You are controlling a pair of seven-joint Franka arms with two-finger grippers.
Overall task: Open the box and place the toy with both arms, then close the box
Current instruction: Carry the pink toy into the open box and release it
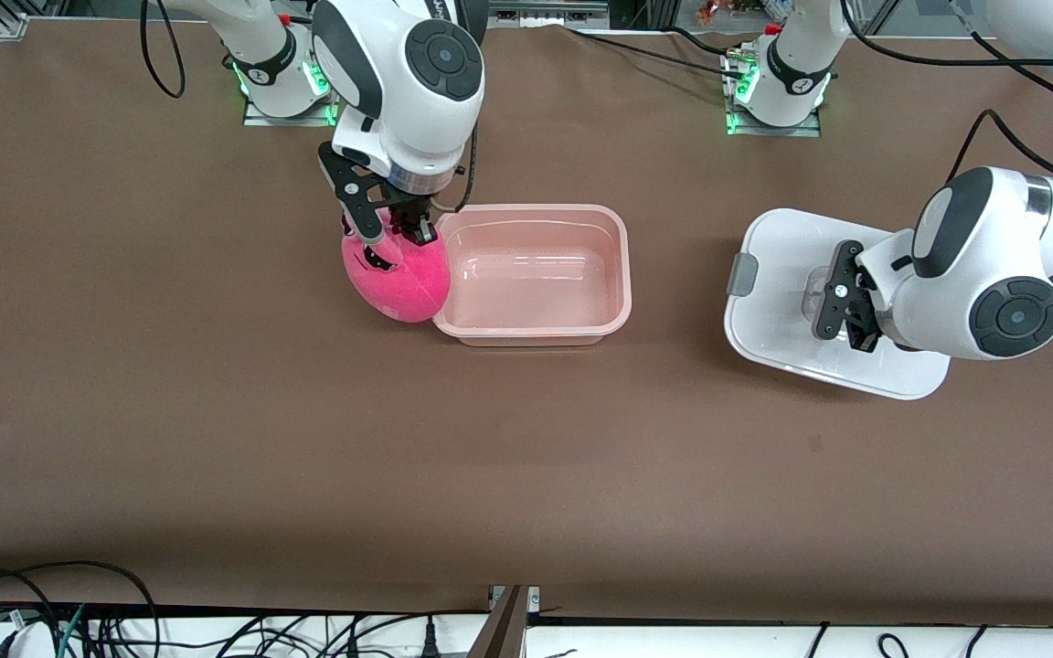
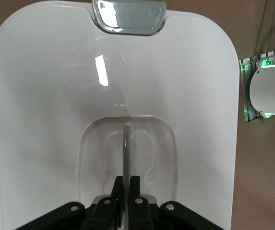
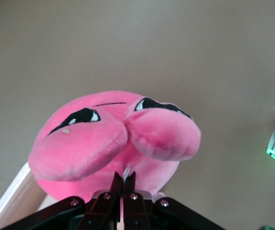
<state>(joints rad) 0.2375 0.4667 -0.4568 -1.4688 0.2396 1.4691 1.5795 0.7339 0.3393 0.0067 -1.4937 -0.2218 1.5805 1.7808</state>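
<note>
The robot's right gripper will release the hot-pink plush toy on the pink tub's bottom, slightly toward the white lid (image 1: 549, 285). The toy now hangs partly over the tub's rim.
The box's pink tub (image 1: 622, 274) stands open mid-table with nothing in it. The hot-pink plush toy (image 1: 398, 279) hangs at the tub's rim (image 3: 12, 199) on the right arm's end, partly over that rim. My right gripper (image 1: 398, 233) is shut on a small white tag at the toy's top (image 3: 103, 139), jaws pinched together (image 3: 124, 179). The white lid (image 1: 773, 274) is off the tub, at the left arm's end of the table. My left gripper (image 1: 846, 315) is shut on the lid's clear central handle (image 2: 126, 148), which sits clamped between the jaws (image 2: 127, 184).
A grey clip (image 2: 128, 17) shows on the lid's end toward the tub (image 1: 741, 274). Both arm bases (image 1: 289, 87) (image 1: 778, 91) stand along the table's edge farthest from the front camera. Cables run along the nearest edge (image 1: 124, 621).
</note>
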